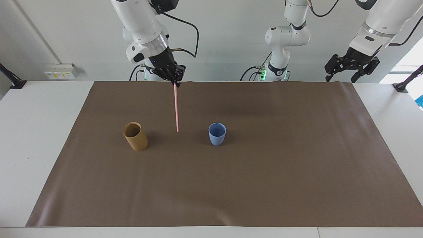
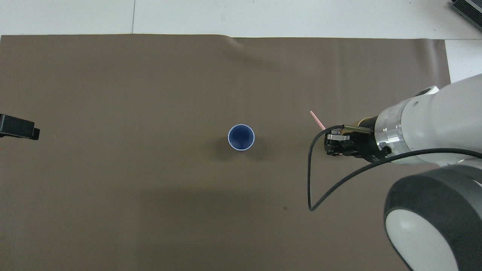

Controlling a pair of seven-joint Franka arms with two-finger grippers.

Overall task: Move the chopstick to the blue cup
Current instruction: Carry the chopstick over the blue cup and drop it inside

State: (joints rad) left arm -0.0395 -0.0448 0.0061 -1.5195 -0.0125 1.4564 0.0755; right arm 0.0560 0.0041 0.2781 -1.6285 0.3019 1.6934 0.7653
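Note:
Next, my right gripper releases the chopstick inside the blue cup (image 2: pixel 239 139), with the top end of the chopstick leaning over the cup's rim. The chopstick is still up over the mat.
The chopstick (image 1: pixel 176 107) is a thin pale-pink stick that hangs almost upright, with my right gripper (image 1: pixel 174 82) shut on its top end. It is up in the air over the mat, between the tan cup and the blue cup (image 1: pixel 217 134). The small light-blue cup stands upright and holds nothing, near the middle of the mat. From overhead, only the chopstick's lower end (image 2: pixel 317 119) pokes out past the right gripper (image 2: pixel 332 145), apart from the blue cup (image 2: pixel 241 137). My left gripper (image 1: pixel 340 78) waits open, raised over its own end of the table, and only its tip (image 2: pixel 19 128) shows from overhead.
A taller tan-brown cylindrical cup (image 1: pixel 135 136) stands toward the right arm's end of the table, with nothing in it. In the overhead view my right arm covers it. A brown mat (image 1: pixel 251 185) covers most of the white table.

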